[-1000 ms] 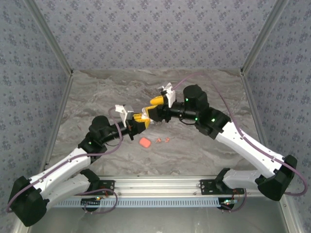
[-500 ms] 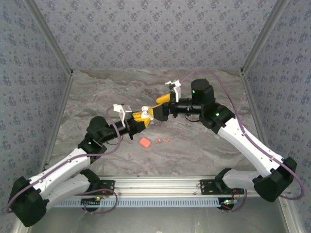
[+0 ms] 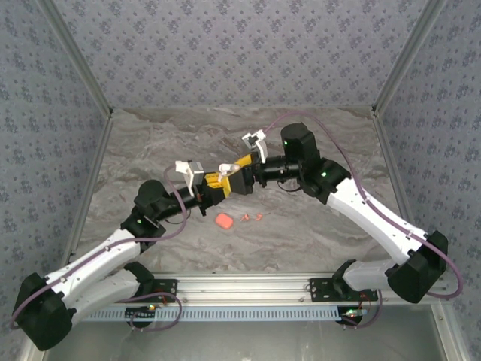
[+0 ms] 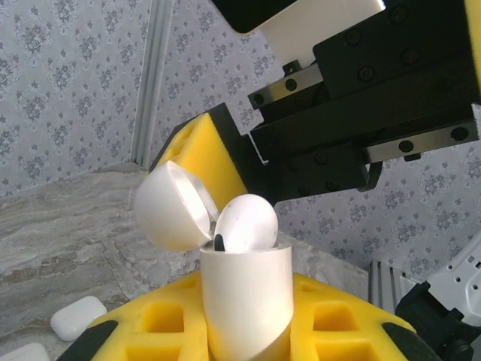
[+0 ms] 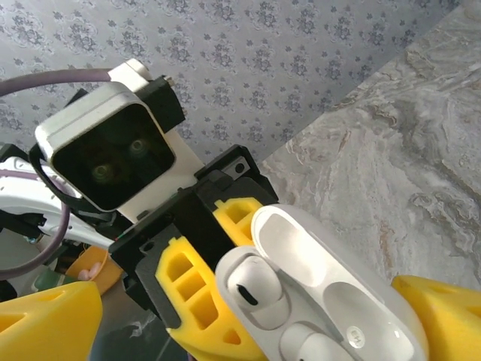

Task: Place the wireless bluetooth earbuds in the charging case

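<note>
Next, I release the white charging case, now held upright above the table, from my left gripper on the marble table (image 3: pixel 231 173) next to the white case that is nearest my left arm.
My left gripper (image 4: pixel 244 320) is shut on a white charging case (image 4: pixel 246 293), held upright above the table with its lid (image 4: pixel 171 208) flipped open. A white earbud (image 4: pixel 246 221) sits in the case's mouth. In the right wrist view two white earbuds (image 5: pixel 256 288) (image 5: pixel 312 350) sit side by side in the case (image 5: pixel 353 316). My right gripper (image 3: pixel 239 168) faces the left gripper (image 3: pixel 219 181) closely, open wide, with its fingers (image 5: pixel 46 322) on either side of the case and apart from it. A salmon-red case (image 3: pixel 224 220) and two salmon-red earbuds (image 3: pixel 245 217) (image 3: pixel 258 216) lie on the table below.
Two white cases (image 4: pixel 77 317) (image 4: pixel 21 353) lie on the marble table (image 3: pixel 150 150) below my left gripper. Patterned walls enclose the table on three sides. The arm bases and a metal rail (image 3: pixel 240 284) run along the near edge.
My right gripper's jaws have opened wide. It drew back a little from the left gripper, then came close to the case again. The left gripper has kept its hold.
</note>
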`<state>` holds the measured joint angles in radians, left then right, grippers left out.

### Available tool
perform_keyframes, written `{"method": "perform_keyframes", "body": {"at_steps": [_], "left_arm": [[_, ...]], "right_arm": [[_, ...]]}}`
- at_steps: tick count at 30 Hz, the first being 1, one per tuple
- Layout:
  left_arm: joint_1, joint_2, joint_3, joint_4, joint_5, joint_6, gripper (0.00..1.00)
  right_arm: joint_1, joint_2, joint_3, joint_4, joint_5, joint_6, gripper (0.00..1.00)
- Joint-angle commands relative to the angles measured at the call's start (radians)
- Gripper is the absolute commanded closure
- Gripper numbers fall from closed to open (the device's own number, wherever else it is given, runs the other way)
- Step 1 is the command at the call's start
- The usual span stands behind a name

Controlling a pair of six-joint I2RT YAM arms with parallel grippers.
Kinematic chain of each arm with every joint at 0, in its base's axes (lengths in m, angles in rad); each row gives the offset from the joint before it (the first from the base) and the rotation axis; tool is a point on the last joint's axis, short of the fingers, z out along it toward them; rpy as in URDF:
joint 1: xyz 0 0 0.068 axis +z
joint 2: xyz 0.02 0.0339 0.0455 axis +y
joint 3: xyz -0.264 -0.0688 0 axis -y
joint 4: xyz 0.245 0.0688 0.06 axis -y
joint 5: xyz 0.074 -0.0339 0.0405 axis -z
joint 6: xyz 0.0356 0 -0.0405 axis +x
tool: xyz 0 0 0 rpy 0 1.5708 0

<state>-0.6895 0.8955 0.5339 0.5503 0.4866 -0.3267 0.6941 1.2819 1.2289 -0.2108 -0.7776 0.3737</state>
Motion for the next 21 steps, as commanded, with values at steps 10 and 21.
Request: {"method": "perform_keyframes", "body": {"at_steps": [10,21], "left_arm": [[-0.005,0.042,0.038,0.008,-0.017,-0.001,1.0],[-0.003,0.064,0.048,-0.095,-0.082,0.013,1.0]], "right_arm": [[0.012,-0.087,0.007,-0.069,0.026,-0.055,0.01],[-0.043,-0.145,0.034,-0.294,0.502,-0.119,0.0]]}}
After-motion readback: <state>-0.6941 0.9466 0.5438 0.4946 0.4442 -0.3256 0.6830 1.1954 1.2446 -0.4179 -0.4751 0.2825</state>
